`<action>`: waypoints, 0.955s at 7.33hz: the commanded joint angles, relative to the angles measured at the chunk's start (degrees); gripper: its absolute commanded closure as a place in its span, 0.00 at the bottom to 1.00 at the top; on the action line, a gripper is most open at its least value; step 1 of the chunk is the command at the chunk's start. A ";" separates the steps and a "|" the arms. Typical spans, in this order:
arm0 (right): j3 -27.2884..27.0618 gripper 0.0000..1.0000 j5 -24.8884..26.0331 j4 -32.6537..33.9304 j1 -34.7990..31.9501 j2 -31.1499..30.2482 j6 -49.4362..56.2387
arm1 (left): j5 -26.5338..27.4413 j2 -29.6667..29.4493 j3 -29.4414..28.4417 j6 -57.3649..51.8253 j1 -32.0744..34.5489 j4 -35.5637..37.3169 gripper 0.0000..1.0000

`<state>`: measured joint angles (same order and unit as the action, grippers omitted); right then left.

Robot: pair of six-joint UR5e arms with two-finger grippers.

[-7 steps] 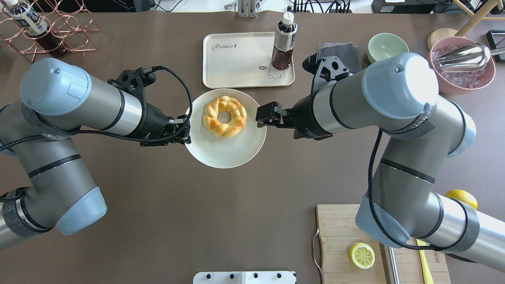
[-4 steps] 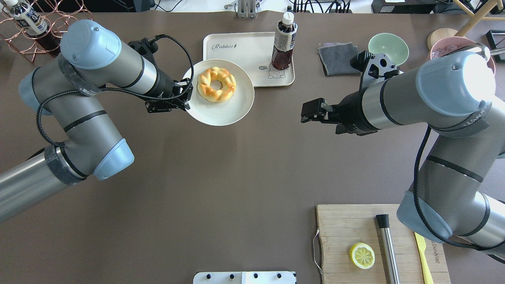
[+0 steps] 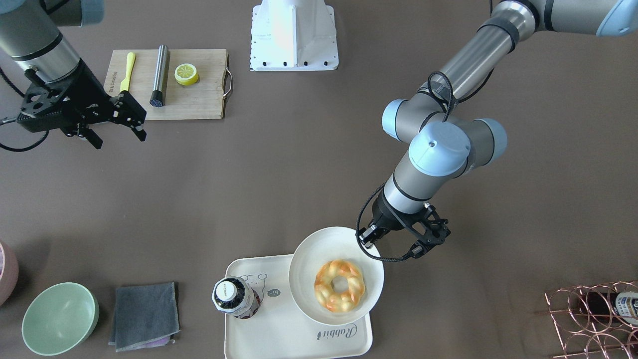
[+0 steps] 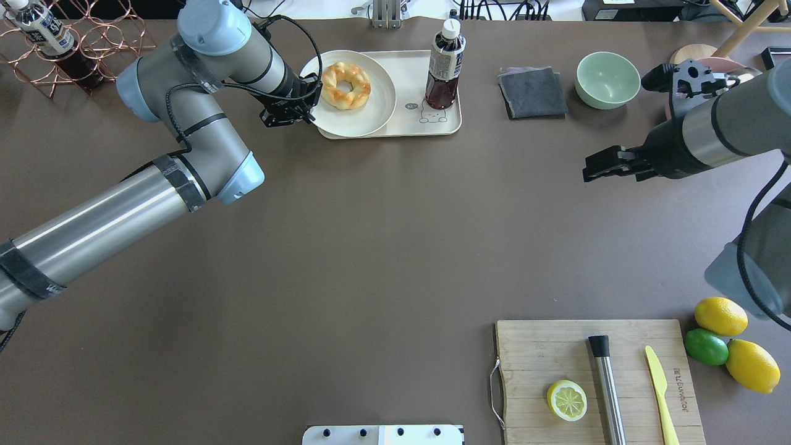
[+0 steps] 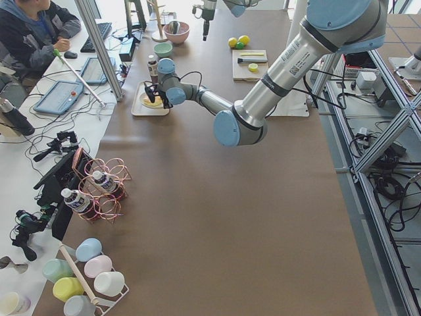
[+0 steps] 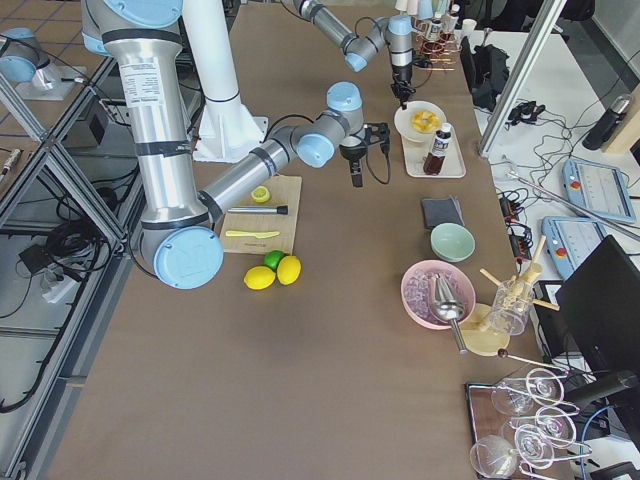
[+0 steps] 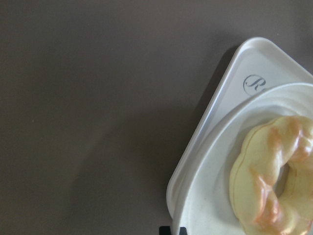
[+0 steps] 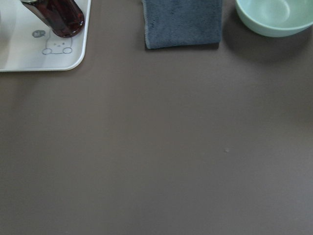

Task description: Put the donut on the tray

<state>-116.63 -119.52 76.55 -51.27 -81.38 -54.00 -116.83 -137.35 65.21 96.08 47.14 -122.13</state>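
Note:
I should use my left gripper to release the plate with the donut over the "Rabbit" mark on the cream tray (image 3: 328,312) (image 7: 286,147).
The donut (image 4: 346,85) is a braided yellow-orange ring lying on a round off-white plate (image 4: 358,120). My left gripper (image 4: 307,112) is shut on the plate's left rim. The plate sits over the left half of the cream tray (image 4: 411,120) with the "Rabbit" mark; I cannot tell whether it rests on the tray or hangs just above it. The left wrist view shows the donut (image 7: 264,176) on the plate (image 7: 210,196) above the tray's corner (image 7: 230,83). My right gripper (image 4: 586,173) is open and empty, far to the right over bare table.
A dark drink bottle (image 4: 445,65) stands on the tray's right end. A grey cloth (image 4: 532,93) and a green bowl (image 4: 608,79) lie right of the tray. A cutting board (image 4: 531,371) with a lemon half (image 4: 567,400) is near right. A copper rack (image 4: 93,43) stands far left.
My left arm has carried the plate with the donut away from the table's middle to over the tray. My right arm has let go of the plate's rim and drawn back to the right.

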 commanded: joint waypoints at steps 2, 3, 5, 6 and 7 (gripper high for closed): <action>5.18 0.00 -9.57 -0.17 -12.33 -6.93 24.68 | 3.70 -5.29 -16.13 8.20 -0.02 -15.79 1.00; 5.71 0.00 -12.64 -0.17 -15.58 -9.74 31.60 | 5.37 -6.42 -18.43 10.68 -0.46 -17.69 1.00; 8.60 0.00 -16.26 -0.17 -20.17 -11.52 40.87 | 7.48 -7.66 -18.80 15.08 -1.60 -17.88 1.00; 9.05 0.00 -16.27 -0.17 -20.62 -11.78 42.03 | 7.84 -7.84 -18.80 15.97 -2.39 -18.23 1.00; 9.05 0.00 -16.36 -0.17 -21.40 -11.79 42.13 | 8.45 -7.84 -18.80 16.68 -3.18 -19.36 1.00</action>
<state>-108.17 -135.34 76.38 -71.13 -92.79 -13.70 -109.45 -144.96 46.52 111.08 45.24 -140.12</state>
